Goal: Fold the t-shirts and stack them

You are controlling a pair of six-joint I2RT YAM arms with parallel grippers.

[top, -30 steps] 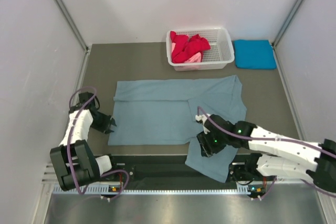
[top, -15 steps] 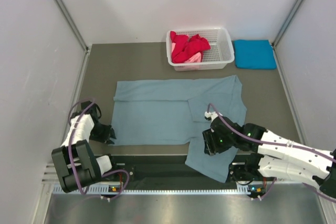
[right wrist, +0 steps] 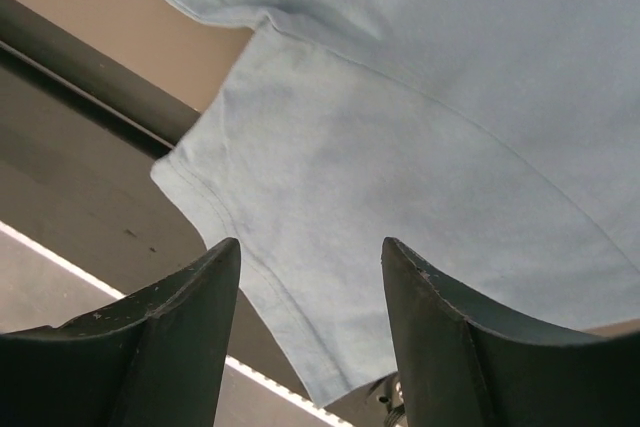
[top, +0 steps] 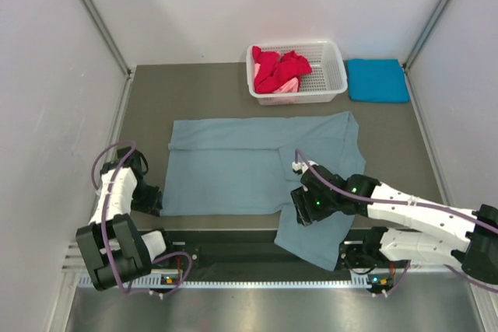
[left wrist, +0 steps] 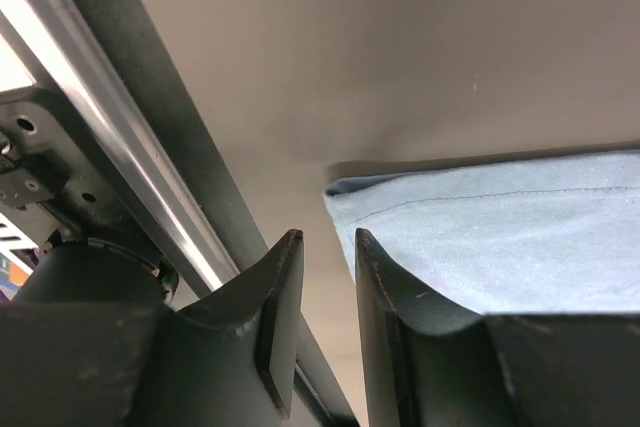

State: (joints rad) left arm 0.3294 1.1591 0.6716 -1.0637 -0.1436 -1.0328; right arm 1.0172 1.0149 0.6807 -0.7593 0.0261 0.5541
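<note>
I should have my right gripper close on the sleeve's outer edge (top: 349, 229) on the grey-blue t-shirt, at the spot where that shoulder-side edge crosses the front edge of the table.
A large grey-blue t-shirt (top: 226, 165) lies spread flat on the table, and one sleeve (top: 315, 240) hangs over the near edge. My left gripper (top: 153, 201) sits low beside the shirt's near left corner (left wrist: 345, 192). Its jaws (left wrist: 328, 242) stand narrowly open with nothing between them, and the cloth lies just right of the right finger. My right gripper (top: 302, 214) hovers open over the sleeve (right wrist: 330, 177), and its jaws (right wrist: 312, 247) are wide apart and empty. A folded turquoise t-shirt (top: 377, 80) lies at the back right. Red t-shirts (top: 276, 68) and a pink one (top: 286, 85) are bunched in the basket.
The white lattice basket (top: 336, 64) stands at the back centre. White walls enclose the table on three sides. A metal rail (left wrist: 100, 97) runs along the table edge close to my left gripper. The dark front edge (right wrist: 80, 67) lies under the hanging sleeve.
My left gripper has moved down toward the near edge, beside the shirt's near left corner. My right gripper shifted slightly over the sleeve and its jaws have widened.
</note>
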